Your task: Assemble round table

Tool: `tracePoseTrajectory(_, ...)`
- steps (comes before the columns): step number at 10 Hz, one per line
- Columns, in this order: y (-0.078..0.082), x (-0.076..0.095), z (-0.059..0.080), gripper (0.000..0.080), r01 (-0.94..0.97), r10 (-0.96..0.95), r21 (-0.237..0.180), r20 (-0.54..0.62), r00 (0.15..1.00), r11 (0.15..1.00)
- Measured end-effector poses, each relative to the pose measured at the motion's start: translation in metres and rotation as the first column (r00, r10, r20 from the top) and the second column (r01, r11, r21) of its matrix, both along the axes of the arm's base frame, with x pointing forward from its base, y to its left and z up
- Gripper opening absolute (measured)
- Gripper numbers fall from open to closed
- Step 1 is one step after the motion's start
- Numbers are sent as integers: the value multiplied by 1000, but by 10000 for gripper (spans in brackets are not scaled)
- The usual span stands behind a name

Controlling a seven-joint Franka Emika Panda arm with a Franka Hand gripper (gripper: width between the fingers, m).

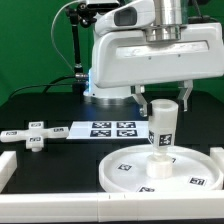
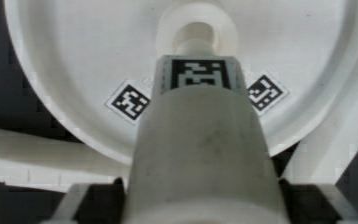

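Note:
Next, I let go of the short thick cylinder so it stands upright at the middle of the large rimmed round disc (image 1: 160, 160) (image 2: 197, 43).
The large rimmed round disc (image 1: 163, 168) lies on the black mat at the front of the exterior view's right, tags facing up. The short thick cylinder (image 1: 162, 125) stands upright over the disc's middle, its lower end raised above the disc's surface, at the top of the socket there. My gripper (image 1: 163, 103) is shut on the cylinder's upper part. In the wrist view the cylinder (image 2: 197, 120) runs down from between the fingers to the disc (image 2: 87, 40), its tag showing. The small cross-shaped piece (image 1: 34, 137) lies on the mat at the exterior view's left.
The marker board (image 1: 108, 129) lies flat on the mat behind the disc. Plain white bars (image 1: 6, 170) edge the mat at the exterior view's left and front. The arm's white body fills the upper right of the exterior view.

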State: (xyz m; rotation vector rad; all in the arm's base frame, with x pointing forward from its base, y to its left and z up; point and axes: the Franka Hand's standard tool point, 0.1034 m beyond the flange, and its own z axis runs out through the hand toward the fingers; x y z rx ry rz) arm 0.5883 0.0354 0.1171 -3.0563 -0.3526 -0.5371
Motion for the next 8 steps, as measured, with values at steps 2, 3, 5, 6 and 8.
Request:
tracePoseTrajectory(2, 2, -10, -6, 409, -4, 4, -2, 3, 1000, 1000)
tracePoseTrajectory(3, 4, -11, -7, 409, -7, 7, -3, 5, 1000, 1000)
tracePoseTrajectory(5, 5, -12, -8, 409, -8, 8, -3, 4, 1000, 1000)
tracePoseTrajectory(6, 5, -12, -6, 409, -9, 9, -3, 4, 1000, 1000)
tracePoseTrajectory(8, 5, -14, -6, 409, -10, 10, -4, 2, 1000, 1000)
